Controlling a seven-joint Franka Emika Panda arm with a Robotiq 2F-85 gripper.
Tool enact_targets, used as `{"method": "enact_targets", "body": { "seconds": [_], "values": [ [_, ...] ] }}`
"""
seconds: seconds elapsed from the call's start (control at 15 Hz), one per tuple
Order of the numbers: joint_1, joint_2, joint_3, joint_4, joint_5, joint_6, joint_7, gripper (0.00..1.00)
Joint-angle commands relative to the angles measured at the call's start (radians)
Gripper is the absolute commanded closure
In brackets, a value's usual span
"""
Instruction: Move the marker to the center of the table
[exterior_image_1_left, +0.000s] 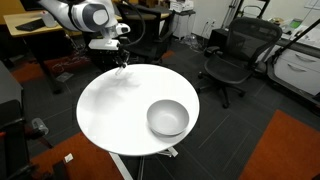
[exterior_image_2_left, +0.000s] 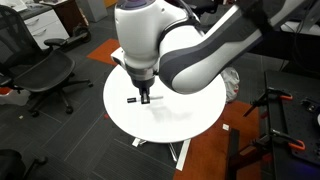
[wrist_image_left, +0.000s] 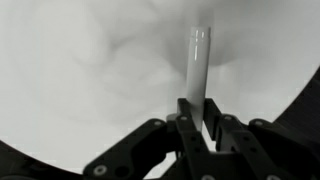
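My gripper is holding the marker and will release it on the bare white top between the arm and the grey bowl (exterior_image_1_left: 133, 92).
In the wrist view my gripper (wrist_image_left: 198, 105) is shut on the marker (wrist_image_left: 198, 65), a pale thin stick that points away from the jaws over the white table top (wrist_image_left: 80, 70). In both exterior views the gripper (exterior_image_1_left: 122, 63) (exterior_image_2_left: 146, 97) hangs low over the round white table (exterior_image_1_left: 110, 110) (exterior_image_2_left: 190, 118), near its rim in the first and near the middle in the second. The marker is in view in both exterior views. Its tip does not touch the top.
A grey round bowl (exterior_image_1_left: 167, 117) stands on the table on the side away from the gripper. Black office chairs (exterior_image_1_left: 232, 55) (exterior_image_2_left: 45, 72) stand around the table. A light-wood desk (exterior_image_1_left: 30, 28) is behind the arm.
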Motion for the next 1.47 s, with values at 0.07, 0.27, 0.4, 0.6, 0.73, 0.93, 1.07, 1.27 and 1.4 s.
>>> {"method": "enact_targets", "body": {
  "seconds": [0.07, 0.27, 0.4, 0.6, 0.73, 0.93, 1.07, 1.27, 1.4],
  "values": [
    [-0.003, -0.086, -0.069, -0.084, -0.046, -0.034, 0.082, 0.95],
    [-0.021, -0.079, -0.095, -0.103, -0.049, -0.024, 0.093, 0.95],
    [-0.035, -0.071, -0.102, -0.117, -0.047, -0.004, 0.100, 0.95],
    [-0.049, -0.067, -0.108, -0.141, -0.045, 0.022, 0.104, 0.95],
    [-0.053, -0.067, -0.109, -0.154, -0.045, 0.032, 0.110, 0.95],
    [-0.056, -0.068, -0.106, -0.168, -0.040, 0.046, 0.120, 0.55],
    [-0.054, -0.069, -0.106, -0.176, -0.040, 0.053, 0.128, 0.49],
    [-0.052, -0.070, -0.108, -0.183, -0.040, 0.058, 0.140, 0.25],
    [-0.051, -0.069, -0.108, -0.184, -0.041, 0.058, 0.140, 0.12]
  ]
}}
